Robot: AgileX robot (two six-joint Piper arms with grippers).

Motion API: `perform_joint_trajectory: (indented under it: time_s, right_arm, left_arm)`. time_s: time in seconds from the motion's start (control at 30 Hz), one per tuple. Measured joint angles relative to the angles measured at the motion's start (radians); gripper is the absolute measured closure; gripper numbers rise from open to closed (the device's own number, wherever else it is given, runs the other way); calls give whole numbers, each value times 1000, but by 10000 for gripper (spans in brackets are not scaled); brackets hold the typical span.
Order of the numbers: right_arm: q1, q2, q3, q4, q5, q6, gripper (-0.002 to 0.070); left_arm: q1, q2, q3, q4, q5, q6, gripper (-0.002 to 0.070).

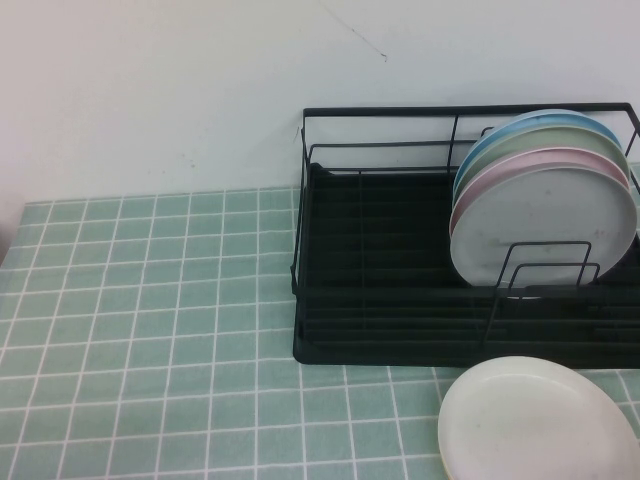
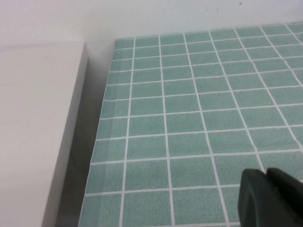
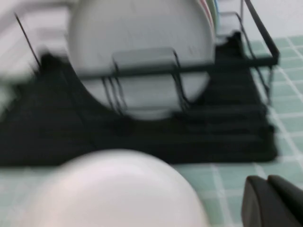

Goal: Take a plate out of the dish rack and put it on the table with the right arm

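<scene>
Next, I close my right gripper on the side rim [image 1: 633, 199] [image 3: 213, 31] of the grey-white plate, away from the empty part of the dish rack.
The pale grey-white plate [image 1: 545, 225] stands upright at the front of a stack of plates in the right end of the black wire dish rack [image 1: 380, 300]. It also shows in the right wrist view [image 3: 142, 52], behind the rack's wire dividers [image 3: 147, 71]. Neither arm shows in the high view. My right gripper [image 3: 267, 182] is shut and empty, low over the mint-green table [image 1: 150, 330] in front of the rack, apart from the plate. My left gripper [image 2: 267, 176] is shut and empty over the table's tiles near its left edge.
A cream-white plate [image 1: 535, 420] lies flat on the table in front of the rack's right end, close to my right gripper [image 3: 113, 189]. Pink, green and blue plates [image 1: 540, 150] stand behind the grey-white one. A white panel [image 2: 38, 123] borders the table's left edge.
</scene>
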Motion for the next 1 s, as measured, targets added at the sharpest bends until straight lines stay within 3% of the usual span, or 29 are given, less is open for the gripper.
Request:
perform_joint_trajectory:
  time_s: [0.27,0.73,1.0]
  right_arm:
    - [0,0,0,325,-111,2,678]
    - [0,3,-25,414,-82,-52,678]
    - [0,310,-269,388,73,-306,678]
  left_arm:
    - [0,0,0,0,0,0,678]
    - [0,0,0,0,0,0,678]
    - [0,0,0,0,0,0,678]
